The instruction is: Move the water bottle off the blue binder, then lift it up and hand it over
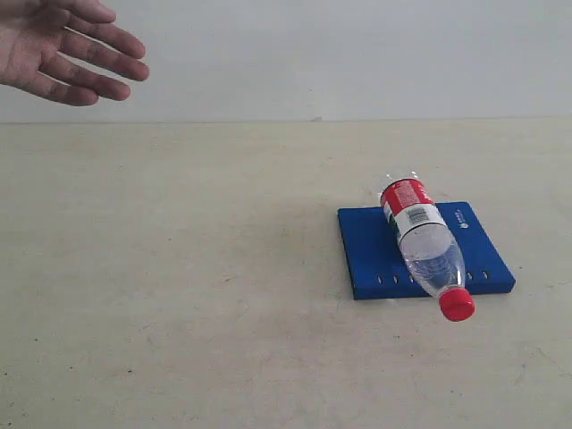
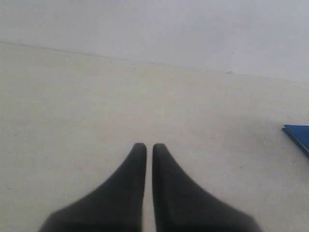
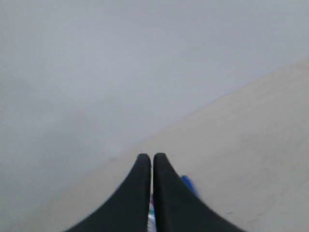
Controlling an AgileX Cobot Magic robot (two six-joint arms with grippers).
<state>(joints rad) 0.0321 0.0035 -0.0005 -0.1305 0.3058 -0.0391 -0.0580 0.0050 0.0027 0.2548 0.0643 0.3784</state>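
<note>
The red cap (image 1: 457,304) of the water bottle hangs past the blue binder's near edge, so the robot's right gripper should close on it next.
The water bottle (image 1: 426,245) lies on its side across the blue binder (image 1: 371,250), its red cap (image 1: 457,305) hanging past the binder's near edge. Neither arm shows in the exterior view. My left gripper (image 2: 146,145) is shut over bare table with nothing in it; a corner of the blue binder (image 2: 299,136) shows at the edge of that view. My right gripper (image 3: 152,155) is shut and empty. A sliver of the blue binder (image 3: 188,184) and a bit of the bottle's label (image 3: 151,212) peek out behind its fingers.
An open human hand (image 1: 63,49) hovers at the far left above the back of the beige table (image 1: 179,268). A pale wall stands behind the table's far edge.
</note>
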